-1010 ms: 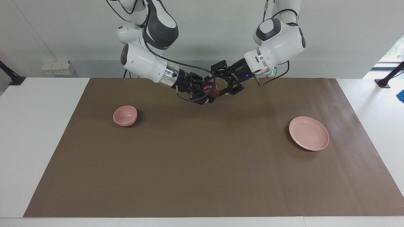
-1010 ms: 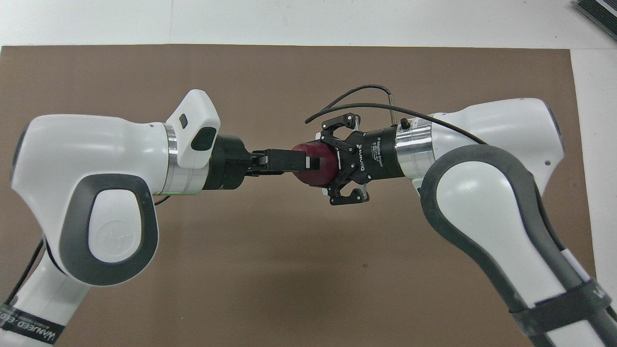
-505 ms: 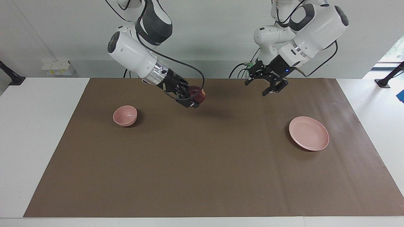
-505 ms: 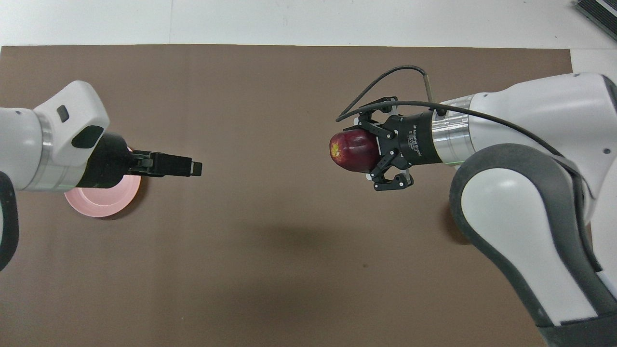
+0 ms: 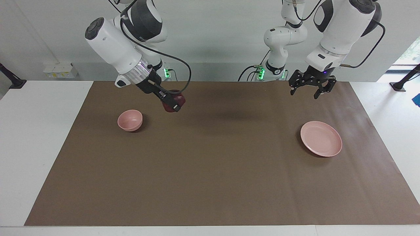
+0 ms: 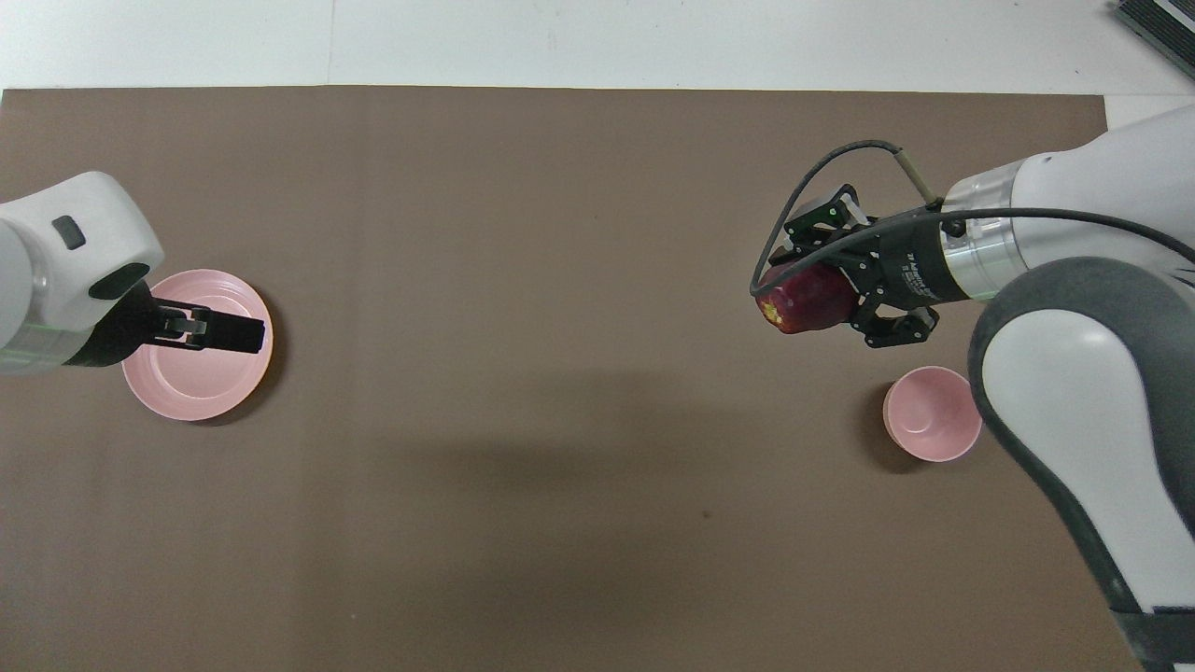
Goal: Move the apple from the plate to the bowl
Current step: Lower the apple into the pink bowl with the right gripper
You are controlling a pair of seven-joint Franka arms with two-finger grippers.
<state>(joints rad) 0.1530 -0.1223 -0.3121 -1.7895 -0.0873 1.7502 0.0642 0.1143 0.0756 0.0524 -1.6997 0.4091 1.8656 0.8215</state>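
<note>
My right gripper will release the dark red apple that I have, setting it free inside the small deep pink bowl [image 6: 928, 419] on the brown mat.
My right gripper [image 5: 174, 103] is shut on the dark red apple [image 5: 170, 98] and holds it in the air over the mat, beside the small deep pink bowl [image 5: 130, 120], which is empty. In the overhead view the apple [image 6: 805, 301] shows its yellowish patch and hangs just off the bowl [image 6: 932, 413]. The wide pink plate [image 5: 321, 138] lies empty toward the left arm's end. My left gripper [image 5: 305, 93] is open and empty, raised in the air; in the overhead view the left gripper [image 6: 245, 334] covers part of the plate [image 6: 191, 387].
A brown mat [image 5: 210, 170] covers most of the white table [image 5: 36, 137]. Nothing else lies on the mat.
The apple passed from my left gripper to my right. The right gripper carried it toward the bowl. The left gripper drew back over the plate.
</note>
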